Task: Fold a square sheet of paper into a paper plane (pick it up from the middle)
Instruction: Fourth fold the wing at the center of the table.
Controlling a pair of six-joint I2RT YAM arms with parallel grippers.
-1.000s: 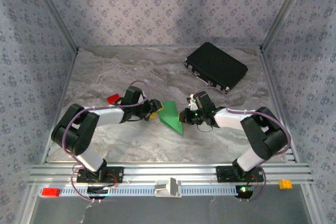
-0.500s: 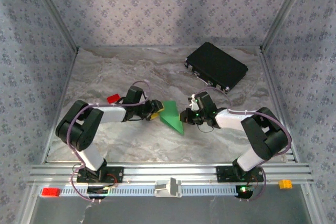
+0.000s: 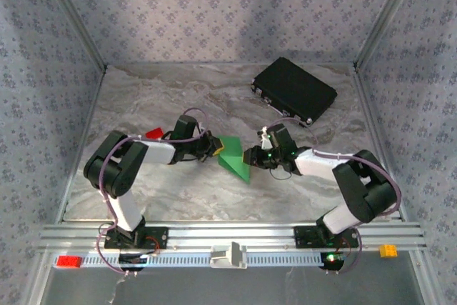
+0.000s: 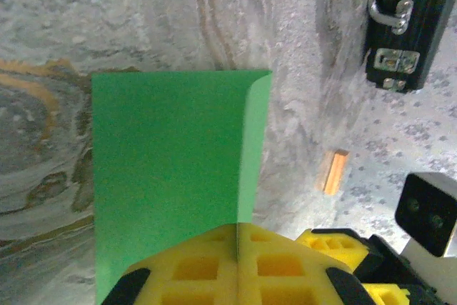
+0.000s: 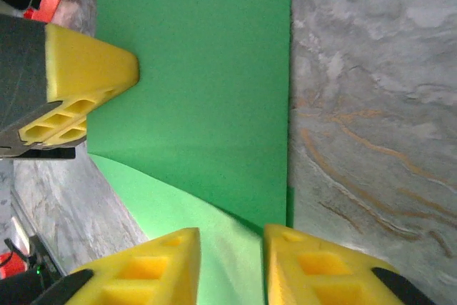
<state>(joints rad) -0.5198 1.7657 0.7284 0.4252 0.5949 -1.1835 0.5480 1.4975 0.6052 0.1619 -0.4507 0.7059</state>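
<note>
The raised flap is slanting loosely between the open fingers of my right gripper, so next my right gripper comes around and pinches the flap's near end (image 3: pixel 244 175) while my left gripper stays still.
The square sheet of paper (image 3: pixel 232 156), bright green and mostly flat with one side flap folded up, lies mid-table between both grippers. My left gripper (image 3: pixel 213 149) is shut on its left edge. In the left wrist view the yellow pads (image 4: pixel 207 269) meet with the paper (image 4: pixel 171 162) running into their seam. My right gripper (image 3: pixel 248 156) stands open at the sheet's right side. In the right wrist view a raised lighter flap (image 5: pixel 186 212) passes between its parted fingers (image 5: pixel 164 262) without being pinched. No paper plane shape is in view.
A black case (image 3: pixel 294 91) lies at the back right of the marble table (image 3: pixel 157 198). A small red block (image 3: pixel 153 133) sits just behind the left arm. A small orange stick (image 4: pixel 333 171) lies beyond the paper. Walls close in on three sides.
My left gripper has closed onto the paper's left edge. My right gripper has opened and released its pinch on the paper. The left arm's elbow has swung slightly right.
</note>
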